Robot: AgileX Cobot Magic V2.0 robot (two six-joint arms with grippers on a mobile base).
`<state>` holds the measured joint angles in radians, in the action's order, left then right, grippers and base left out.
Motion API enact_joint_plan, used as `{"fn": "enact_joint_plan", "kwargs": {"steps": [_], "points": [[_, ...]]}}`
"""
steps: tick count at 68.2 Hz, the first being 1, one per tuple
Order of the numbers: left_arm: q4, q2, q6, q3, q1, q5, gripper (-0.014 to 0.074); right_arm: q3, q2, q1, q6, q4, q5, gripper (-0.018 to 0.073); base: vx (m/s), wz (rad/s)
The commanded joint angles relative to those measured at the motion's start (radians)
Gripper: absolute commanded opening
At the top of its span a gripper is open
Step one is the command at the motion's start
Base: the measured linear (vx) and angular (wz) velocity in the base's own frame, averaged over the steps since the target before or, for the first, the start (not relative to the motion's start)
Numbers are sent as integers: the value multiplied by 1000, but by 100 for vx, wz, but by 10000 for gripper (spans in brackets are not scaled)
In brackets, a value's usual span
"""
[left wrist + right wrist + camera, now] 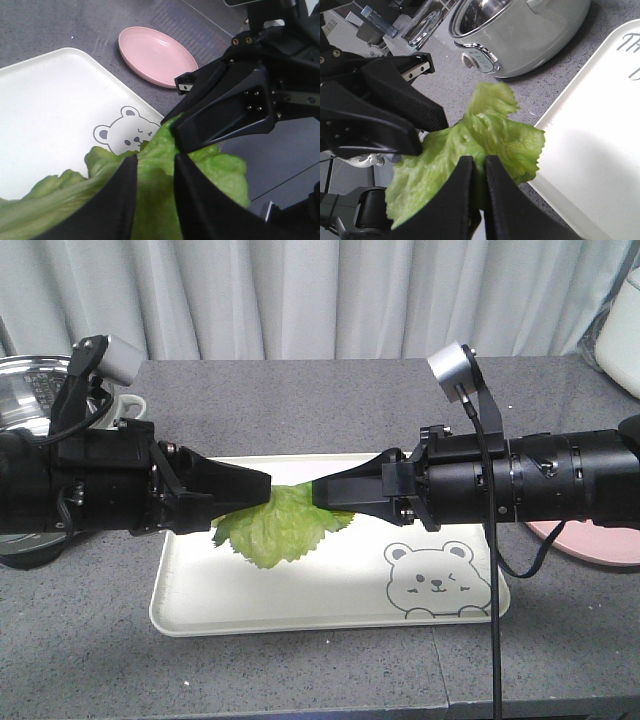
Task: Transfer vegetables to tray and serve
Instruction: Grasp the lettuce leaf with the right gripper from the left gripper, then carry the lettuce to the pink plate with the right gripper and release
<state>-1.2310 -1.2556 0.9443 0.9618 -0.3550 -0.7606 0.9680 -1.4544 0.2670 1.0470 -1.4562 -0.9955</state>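
Next, my right gripper lets go of the lettuce on the middle of the pink plate (581, 502), beside the cream tray.
The lettuce (285, 535) is a crinkled green leaf hanging between my two grippers, its lower edge over the middle of the cream tray (330, 605). My left gripper (262, 487) comes in from the left. In the left wrist view its fingers (127, 200) stand slightly apart, with lettuce (220, 175) filling the gap. My right gripper (320, 490) comes from the right. In the right wrist view it (479, 159) is pinched tight on a fold of the lettuce (495, 130). The two grippers' tips nearly meet.
A pink plate (590, 540) lies right of the tray, partly behind the right arm. A steel pot in a pale green cooker (520, 35) stands at the far left behind the left arm. A white appliance (620, 330) sits at the back right.
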Motion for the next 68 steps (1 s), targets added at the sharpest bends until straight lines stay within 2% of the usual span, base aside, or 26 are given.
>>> {"fn": "enact_joint_plan", "kwargs": {"steps": [1, 11, 22, 32, 41, 57, 68], "points": [[-62, 22, 0, 23, -5, -2, 356, 32, 29, 2, 11, -66, -22, -8, 0, 0], [-62, 22, 0, 23, -5, -1, 475, 32, 29, 2, 11, -66, -15, -8, 0, 0], [-62, 22, 1, 23, -5, -1, 482, 32, 29, 2, 11, -60, -14, -8, 0, 0], [-62, 22, 1, 23, -5, -1, 482, 32, 30, -27, 2, 55, 19, -5, 0, 0], [-62, 22, 1, 23, -5, -1, 482, 32, 46, -124, -35, 126, 18, -4, 0, 0], [-62, 22, 1, 23, -5, -1, 482, 32, 97, -399, -34, 249, 22, -4, 0, 0], [-62, 22, 1, 23, -5, -1, 482, 32, 131, -562, 23, 334, 79, -4, 0, 0]]}}
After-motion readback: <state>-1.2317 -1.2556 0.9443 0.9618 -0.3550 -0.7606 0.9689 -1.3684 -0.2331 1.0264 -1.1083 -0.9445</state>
